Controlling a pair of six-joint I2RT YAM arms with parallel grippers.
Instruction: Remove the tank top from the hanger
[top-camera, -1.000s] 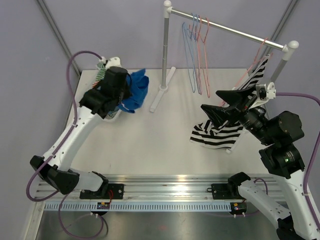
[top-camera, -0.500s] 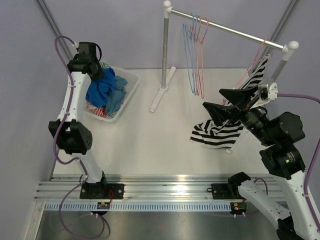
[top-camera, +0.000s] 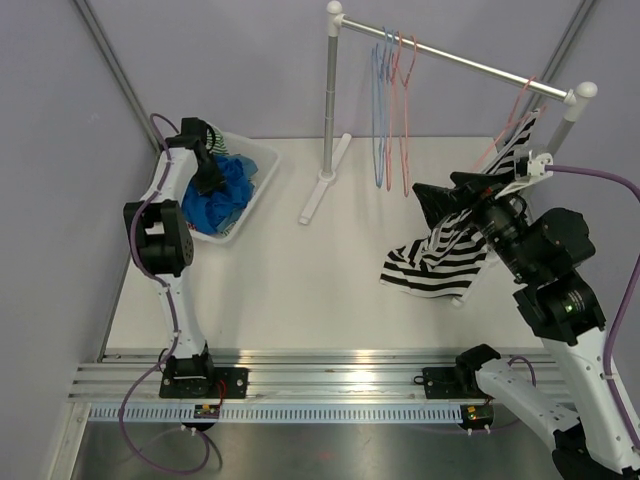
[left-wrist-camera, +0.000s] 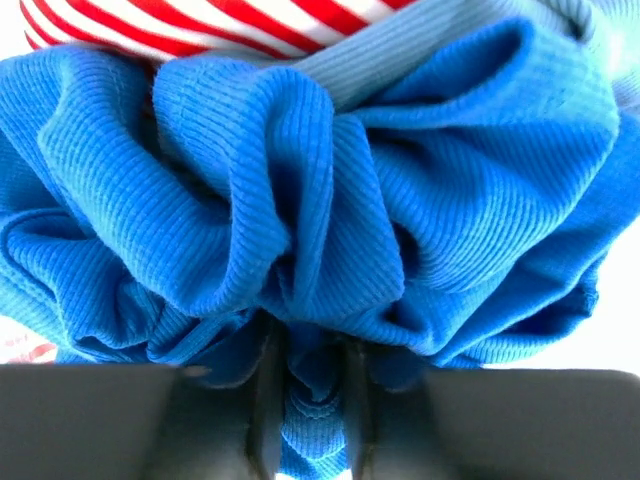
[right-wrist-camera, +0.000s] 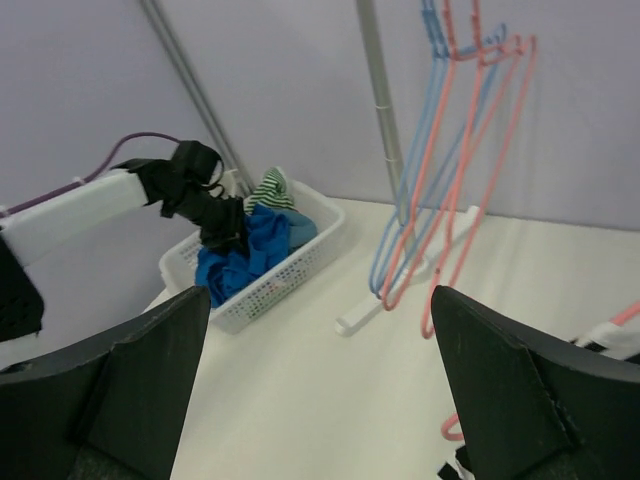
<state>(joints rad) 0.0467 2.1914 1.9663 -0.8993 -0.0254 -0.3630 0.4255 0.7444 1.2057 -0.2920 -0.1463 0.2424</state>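
The robot's right gripper will next close on the near-side sloping arm (top-camera: 490, 154) of the pink hanger that holds the striped tank top.
The black-and-white striped tank top (top-camera: 440, 262) hangs on a pink hanger (top-camera: 508, 128) at the right end of the rail, and its lower part lies on the table. My right gripper (top-camera: 440, 200) is open and empty, just above and left of the tank top. In the right wrist view its gripper (right-wrist-camera: 320, 300) has its jaws spread wide and points roughly level, toward the basket and the rack. My left gripper (top-camera: 208, 180) is down in the white basket (top-camera: 262, 165). It is shut on a blue ribbed garment (left-wrist-camera: 320, 200), which fills the left wrist view.
Several empty blue and pink hangers (top-camera: 392, 110) hang on the rail's left part. The rack's post and foot (top-camera: 322, 180) stand mid-table. The basket (right-wrist-camera: 300, 255) also holds red-striped (left-wrist-camera: 200, 25) and green-striped clothes. Purple walls enclose the back and sides.
My left arm has swung back and lowered the blue garment into the basket. My right gripper has shifted slightly back beside the tank top, still open.
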